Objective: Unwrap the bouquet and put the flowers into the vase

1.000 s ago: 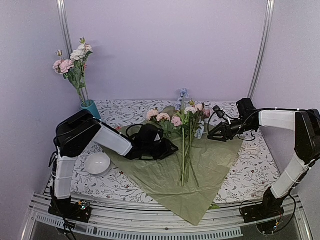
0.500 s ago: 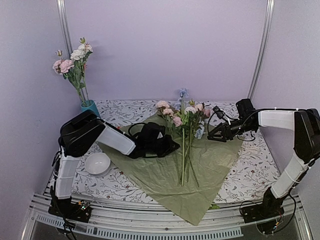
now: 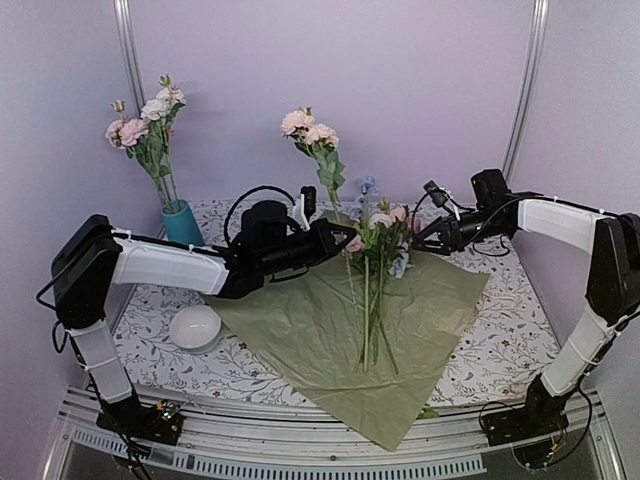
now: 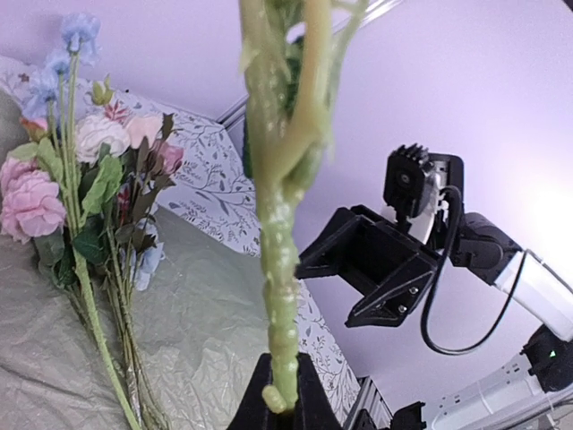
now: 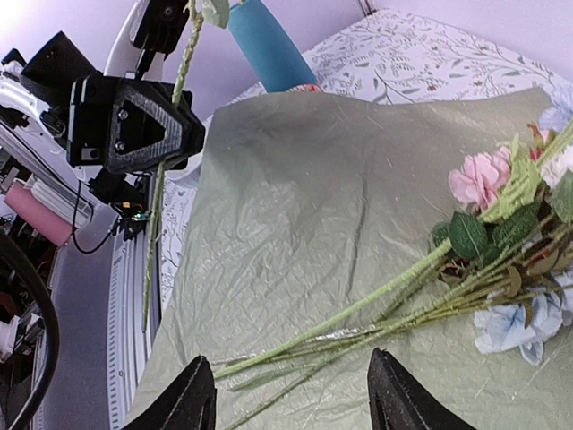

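Note:
My left gripper sits too low on the pink flower's stem, so my right gripper will steady it before my left gripper takes it below the flower's leaves (image 3: pixel 333 186).
My left gripper (image 3: pixel 333 233) is shut on the green stem (image 4: pixel 279 269) of a flower with pale pink heads (image 3: pixel 308 127), holding it upright above the table. The bouquet lies unwrapped: its olive-green sheet (image 3: pixel 320 345) is spread flat, and the other flowers (image 3: pixel 376 238) lie on it with stems pointing to the near edge. The teal vase (image 3: pixel 182 222) stands at the back left with several pink and white flowers (image 3: pixel 146 118) in it. My right gripper (image 3: pixel 424 241) hovers open beside the lying flower heads, and their stems (image 5: pixel 358 318) show between its fingers (image 5: pixel 197 399).
A white round bowl (image 3: pixel 194 326) sits on the floral tablecloth (image 3: pixel 500 345) by the sheet's left corner. Purple walls close in the back and both sides. In the right wrist view the vase (image 5: pixel 269 45) stands behind the left gripper (image 5: pixel 134 125).
The left gripper has shut on a pink flower's stem and lifted it off the sheet, swinging it upright. The right gripper has risen slightly and stays open.

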